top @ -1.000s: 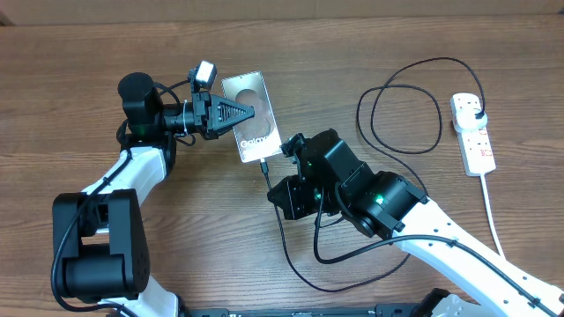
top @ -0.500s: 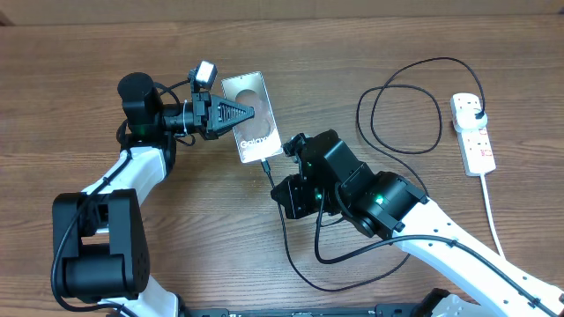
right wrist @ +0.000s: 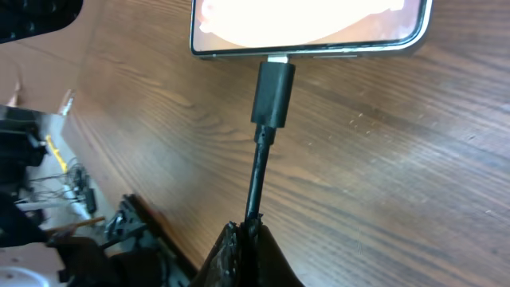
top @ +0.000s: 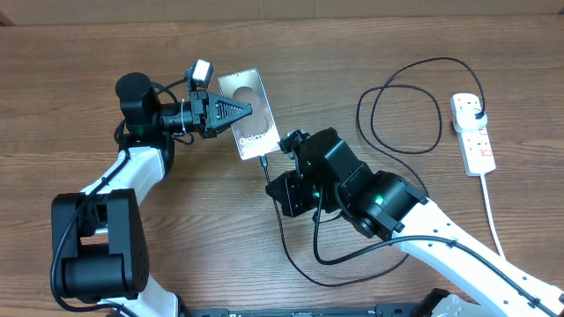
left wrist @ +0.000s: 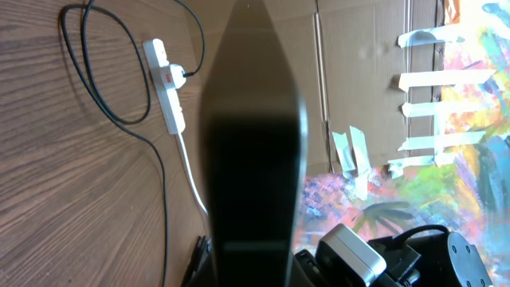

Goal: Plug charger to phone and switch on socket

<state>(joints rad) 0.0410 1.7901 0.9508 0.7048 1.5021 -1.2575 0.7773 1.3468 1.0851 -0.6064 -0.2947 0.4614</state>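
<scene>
The connector sits shallow in the phone's port and the robot's right gripper holds the thin cable, so it should take the connector's body [top: 264, 164] and push it in.
The phone [top: 251, 130], showing its face with white text, is tilted and held at its left edge by my left gripper [top: 233, 112], which is shut on it. In the left wrist view it is a dark slab [left wrist: 253, 159] seen edge-on. My right gripper [top: 270, 179] is shut on the charger cable [right wrist: 259, 179] just behind the connector [right wrist: 273, 92]. The connector's metal tip meets the port in the phone's bottom edge [right wrist: 311, 36], with a sliver of metal showing. The cable loops [top: 405, 106] to a white plug [top: 477, 107] in the socket [top: 474, 136].
The socket's white cord [top: 495, 224] runs toward the table's front right. The socket also shows in the left wrist view [left wrist: 166, 84]. Slack cable [top: 304, 269] curls under the right arm. Cardboard and a painted sheet [left wrist: 446, 119] stand behind the table.
My left gripper and the phone have shifted slightly back and to the left. My right gripper followed with the connector still at the phone's bottom edge.
</scene>
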